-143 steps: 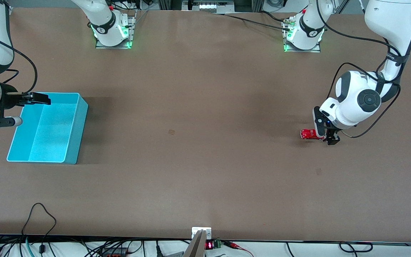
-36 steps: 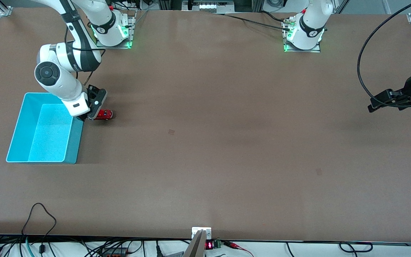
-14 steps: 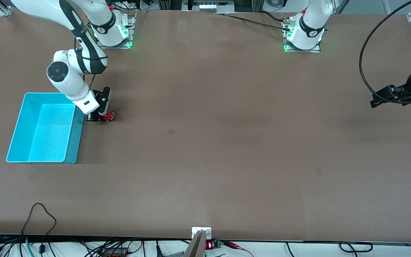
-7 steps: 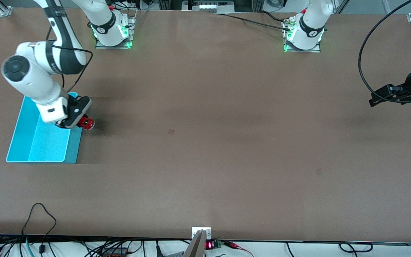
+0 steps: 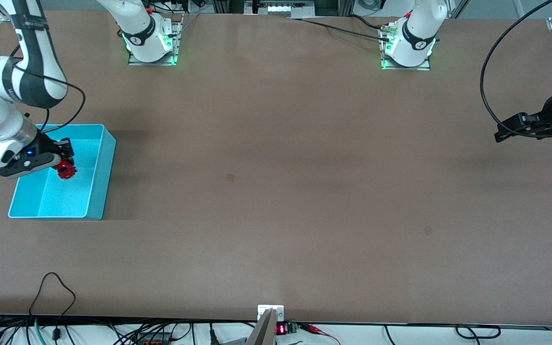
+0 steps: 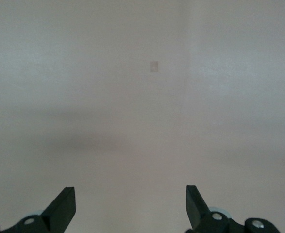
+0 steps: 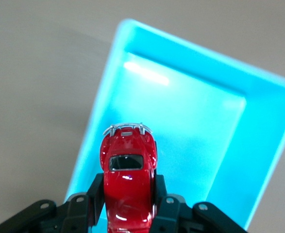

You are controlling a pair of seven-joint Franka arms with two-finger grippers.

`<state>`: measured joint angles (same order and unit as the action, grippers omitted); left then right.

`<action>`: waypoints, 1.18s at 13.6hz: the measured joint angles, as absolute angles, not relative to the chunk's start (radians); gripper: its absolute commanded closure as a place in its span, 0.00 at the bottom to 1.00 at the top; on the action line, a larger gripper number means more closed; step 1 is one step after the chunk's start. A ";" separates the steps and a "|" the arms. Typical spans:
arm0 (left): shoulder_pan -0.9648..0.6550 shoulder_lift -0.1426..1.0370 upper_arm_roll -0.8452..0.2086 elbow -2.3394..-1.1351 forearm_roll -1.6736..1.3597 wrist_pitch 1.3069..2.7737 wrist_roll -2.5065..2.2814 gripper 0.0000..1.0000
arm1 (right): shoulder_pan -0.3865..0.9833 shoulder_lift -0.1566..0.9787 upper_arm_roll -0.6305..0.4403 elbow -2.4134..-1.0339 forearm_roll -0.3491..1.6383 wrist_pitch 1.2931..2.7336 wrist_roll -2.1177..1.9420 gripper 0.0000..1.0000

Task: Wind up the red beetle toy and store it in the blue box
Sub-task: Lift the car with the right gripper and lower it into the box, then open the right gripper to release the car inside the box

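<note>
I need to use my right gripper to set the red beetle toy down on the blue box's bottom near the end (image 5: 79, 152) closest to me.
My right gripper (image 5: 61, 164) is shut on the red beetle toy (image 5: 66, 169) and holds it in the air over the inside of the blue box (image 5: 106, 163). The right wrist view shows the glossy red toy (image 7: 127, 179) clamped between the two black fingers (image 7: 90, 196), its silvery bumper pointing away, with the box's cyan floor (image 7: 195, 126) below it. The box stands at the right arm's end of the table. My left gripper (image 5: 505, 134) is open and empty, held above bare table at the left arm's end, where it waits; its fingertips (image 6: 64, 204) show wide apart.
The brown tabletop (image 5: 276, 182) runs between the two arms. The arm bases (image 5: 150, 45) stand along the table's edge farthest from the front camera. Cables (image 5: 55, 287) and a small bracket (image 5: 270, 314) lie at the table's nearest edge.
My right gripper has taken hold of the red toy and carried it over the box's wall, to above the box's inside. The left arm has moved well up.
</note>
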<state>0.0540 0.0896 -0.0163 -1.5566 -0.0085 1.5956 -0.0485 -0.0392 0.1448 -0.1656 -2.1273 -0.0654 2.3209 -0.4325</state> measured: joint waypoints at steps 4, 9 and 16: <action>0.054 0.090 -0.016 -1.557 -0.009 1.595 -0.049 0.00 | -0.040 0.218 -0.254 -2.131 -0.050 2.293 -0.259 1.00; 0.053 0.090 -0.016 -1.557 -0.008 1.594 -0.049 0.00 | -0.039 0.316 -0.289 -2.145 -0.040 2.287 -0.218 1.00; 0.053 0.088 -0.016 -1.555 -0.008 1.570 -0.049 0.00 | -0.037 0.397 -0.288 -2.148 -0.038 2.304 -0.208 0.00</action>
<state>0.0530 0.0881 -0.0157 -1.5546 -0.0085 1.5703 -0.0485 -0.0374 0.3971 -0.2883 -2.1481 -0.0376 2.3041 -0.2077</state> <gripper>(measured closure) 0.000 0.493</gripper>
